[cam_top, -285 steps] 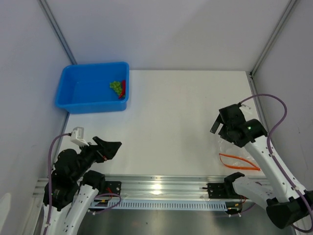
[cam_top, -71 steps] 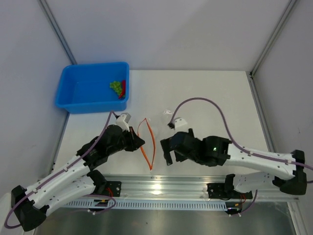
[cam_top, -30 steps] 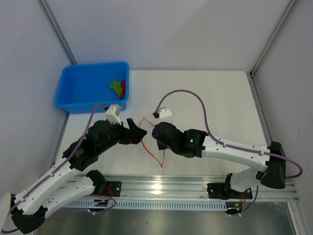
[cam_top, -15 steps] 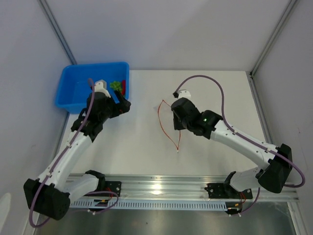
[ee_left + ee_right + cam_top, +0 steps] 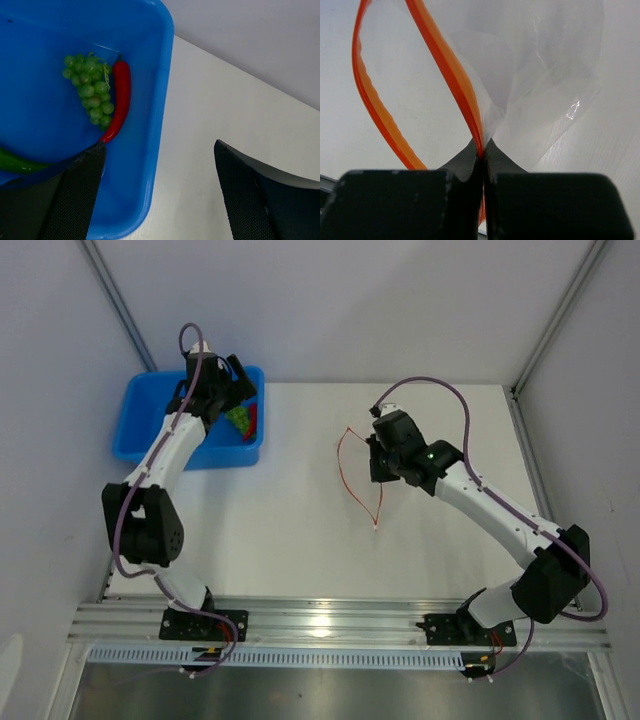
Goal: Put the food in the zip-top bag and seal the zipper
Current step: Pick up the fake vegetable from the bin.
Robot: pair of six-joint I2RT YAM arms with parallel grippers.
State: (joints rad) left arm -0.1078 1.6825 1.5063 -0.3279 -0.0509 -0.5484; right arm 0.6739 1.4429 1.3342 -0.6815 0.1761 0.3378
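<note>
The near end of the light-green grapes [image 5: 244,431] [image 5: 105,121], beside the tip of the slim red piece in the blue tub, will be gripped by my left gripper.
The food lies in the blue tub [image 5: 150,150]: a bunch of light-green grapes [image 5: 90,90], a slim red piece [image 5: 120,102] beside it, and a darker-green piece [image 5: 15,162] partly hidden by my finger. My left gripper [image 5: 159,145] hovers open above the tub's right wall, holding nothing. From above, the left gripper [image 5: 240,380] is at the tub's back right, near the grapes [image 5: 237,417]. My right gripper [image 5: 482,150] is shut on the red-orange zipper [image 5: 450,70] of the clear zip-top bag [image 5: 545,75]. The bag's mouth gapes as a loop [image 5: 345,455] left of the right gripper [image 5: 378,462].
The blue tub [image 5: 150,435] sits at the table's back left corner against the grey wall. White tabletop [image 5: 300,530] lies between tub and bag. A metal rail [image 5: 330,620] runs along the near edge.
My left arm has swung away from the bag and reached back over the tub. The right gripper has carried the bag back and to the right, still shut on the zipper.
</note>
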